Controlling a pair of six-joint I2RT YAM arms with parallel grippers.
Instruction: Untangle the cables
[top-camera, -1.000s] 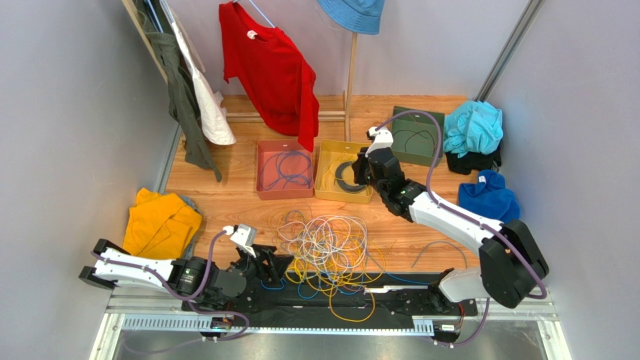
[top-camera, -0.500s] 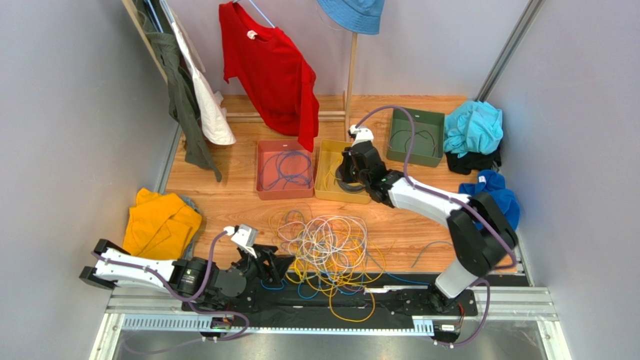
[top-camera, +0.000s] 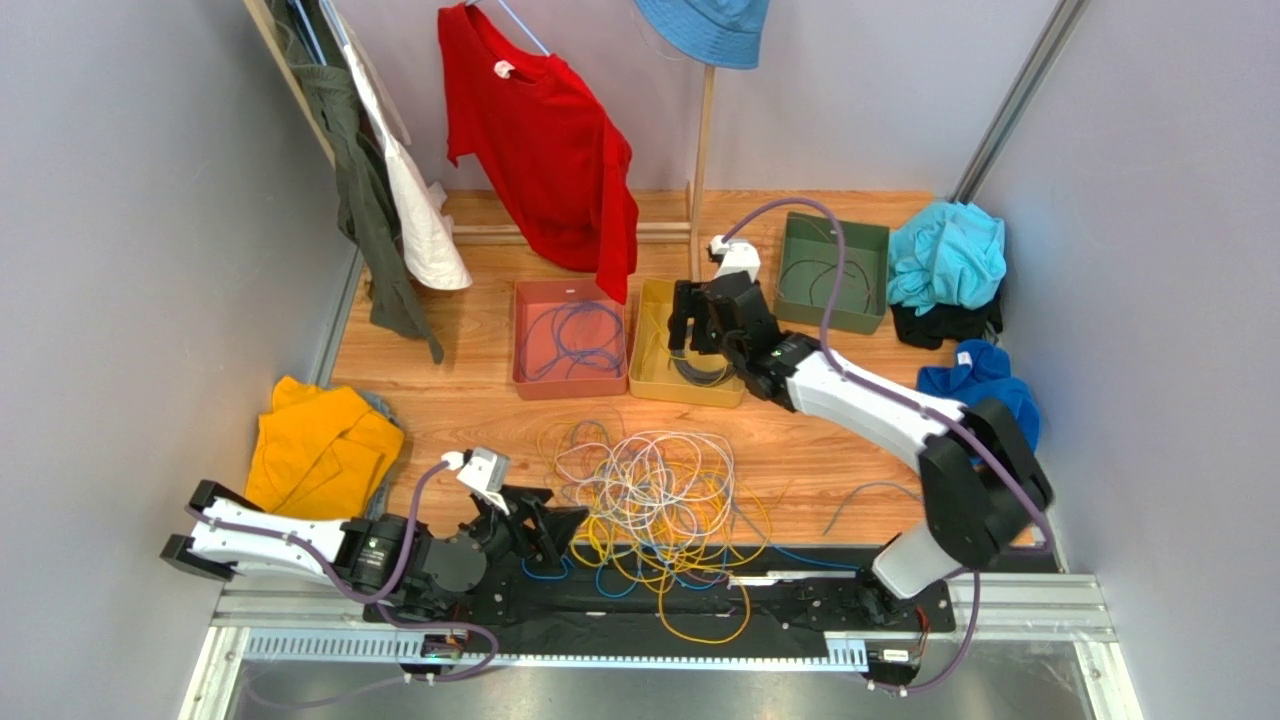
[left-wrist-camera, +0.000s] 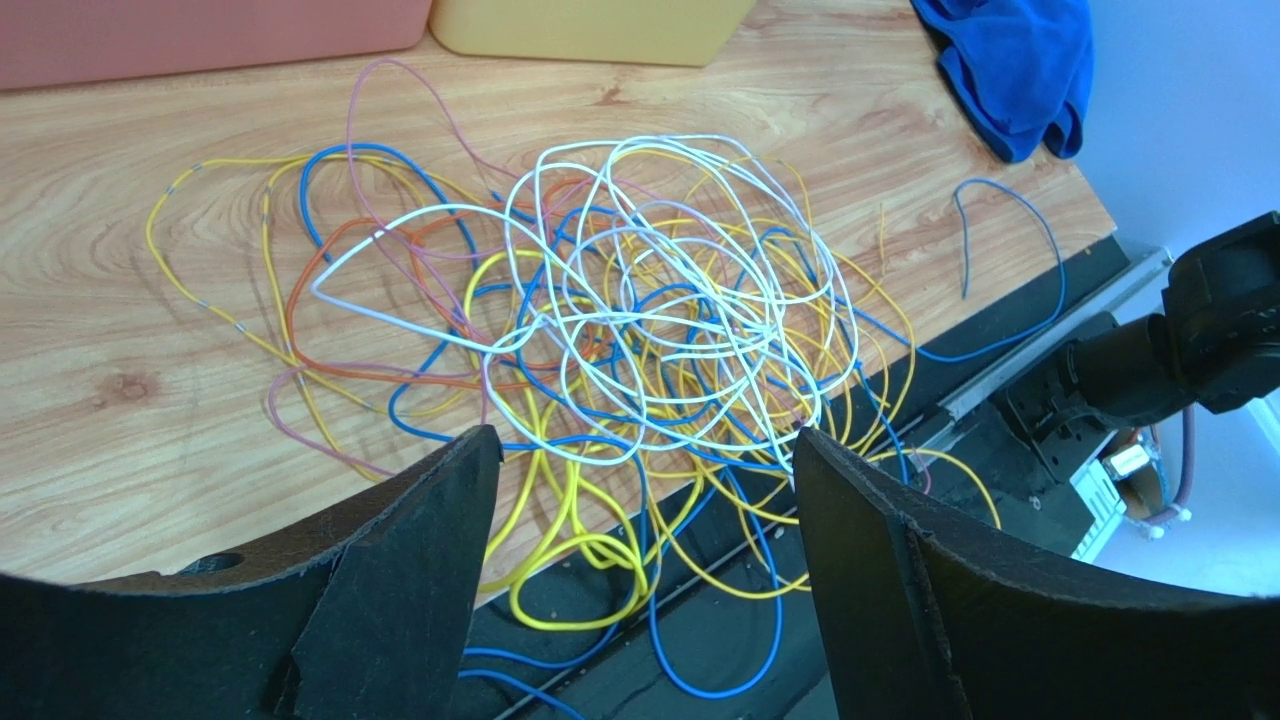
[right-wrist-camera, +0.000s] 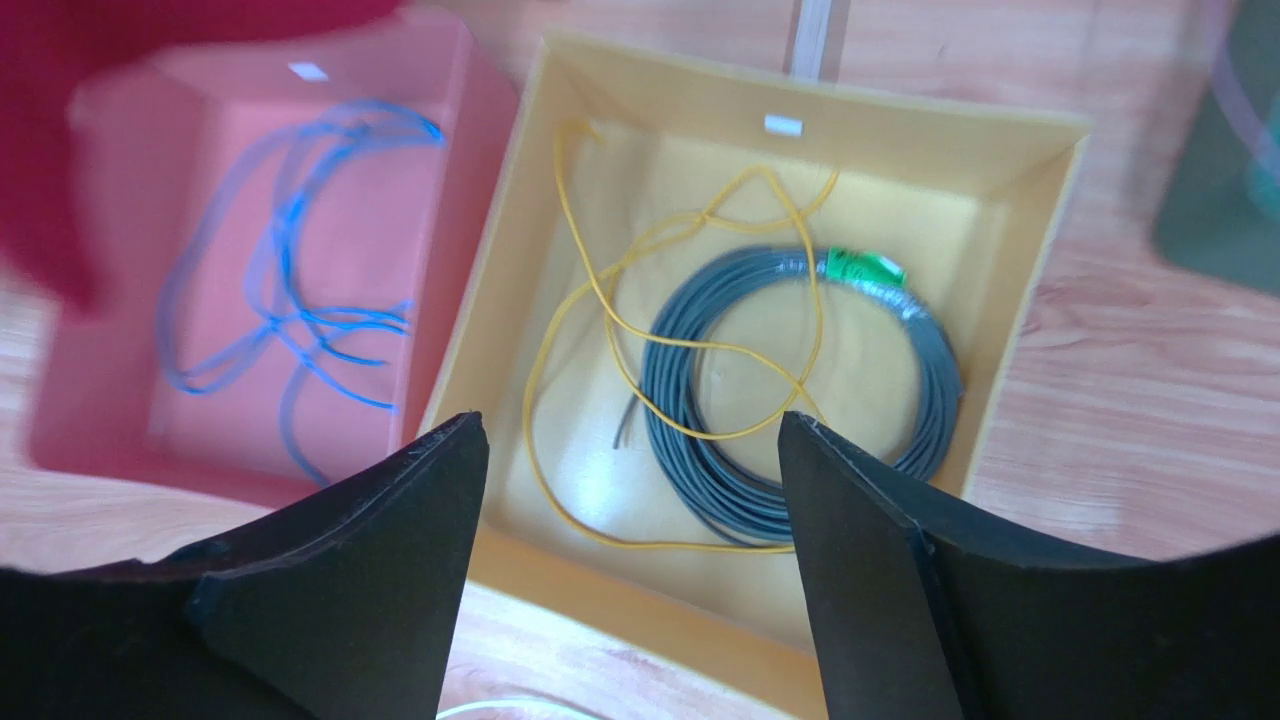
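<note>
My right gripper is to go to the white cable next and close on its outer curve (top-camera: 730, 468), on the side of the tangle that is toward the green bin.
The cables (top-camera: 661, 503) lie as a tangle of yellow, white, blue and purple loops on the wooden table, spilling over the black strip at the near edge. My left gripper (top-camera: 549, 530) sits low at the tangle's left side. In the left wrist view it (left-wrist-camera: 643, 438) is open, with the cables (left-wrist-camera: 646, 330) just ahead and nothing between its fingers. My right gripper (top-camera: 694, 333) hangs open above the yellow bin (right-wrist-camera: 631, 588). Below it in the bin lie a loose yellow cable (right-wrist-camera: 579, 323) and a grey coil (right-wrist-camera: 917, 375).
A pink bin (top-camera: 529, 375) holding a blue cable (right-wrist-camera: 286, 285) stands left of the yellow bin (top-camera: 649, 383); a green bin (top-camera: 831, 270) stands to the right. Clothes lie around: orange (top-camera: 319, 446), blue (top-camera: 980, 390), teal (top-camera: 944, 255). A red shirt (top-camera: 549, 143) hangs behind, beside a wooden pole (top-camera: 702, 150).
My right arm has moved only a little, staying over the yellow bin, and its gripper has gone from shut to open. The left arm has barely moved.
</note>
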